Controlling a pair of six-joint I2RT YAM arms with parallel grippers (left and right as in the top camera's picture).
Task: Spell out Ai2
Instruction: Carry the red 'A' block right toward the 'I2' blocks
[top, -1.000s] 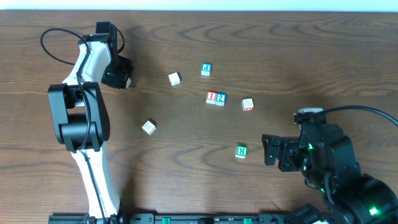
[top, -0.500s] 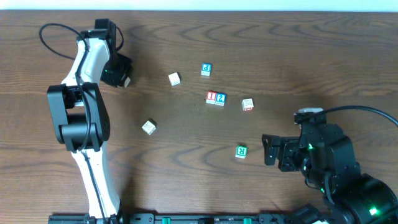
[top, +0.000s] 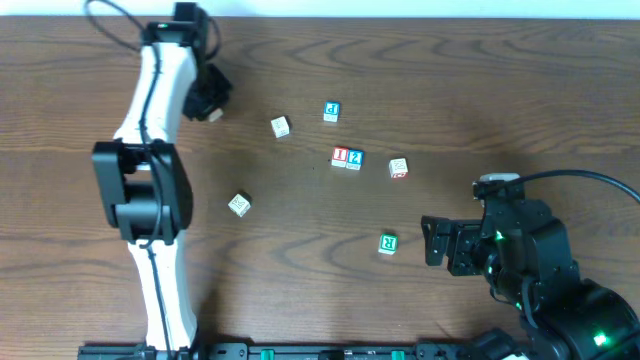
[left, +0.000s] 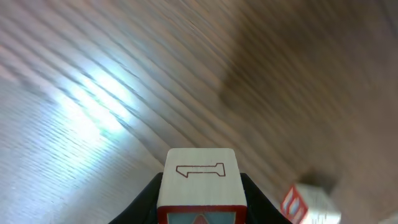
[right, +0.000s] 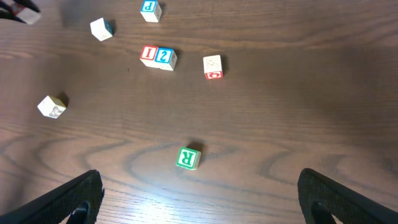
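Next, I release the red-framed white cube from my left gripper beside the red "I" cube, opposite the blue "2" cube (top: 319, 157).
My left gripper (top: 207, 100) hangs over the far left of the table, shut on a red-framed white cube (left: 199, 180). Its top face bears an outlined "1". Only the red peak of the letter on its front face shows, so I take it for the A. The red "I" cube (top: 340, 156) and the blue "2" cube (top: 355, 159) sit touching side by side at mid-table, and they also show in the right wrist view as I (right: 148, 53) and 2 (right: 164, 56). My right gripper (top: 432, 242) stands open and holds nothing near the front right, its fingers (right: 81, 196) wide apart.
A blue "P" cube (top: 332, 111) lies behind the pair and a green "R" cube (top: 388, 242) in front of it. White cubes lie at the back (top: 281, 126) and at the left (top: 239, 204). A red-edged cube (top: 398, 167) sits right of the "2". A blurred cube (left: 311, 202) shows below my left gripper.
My left arm has swung toward the back edge and to the right, carrying its cube. The right arm and the cubes on the table have not moved.
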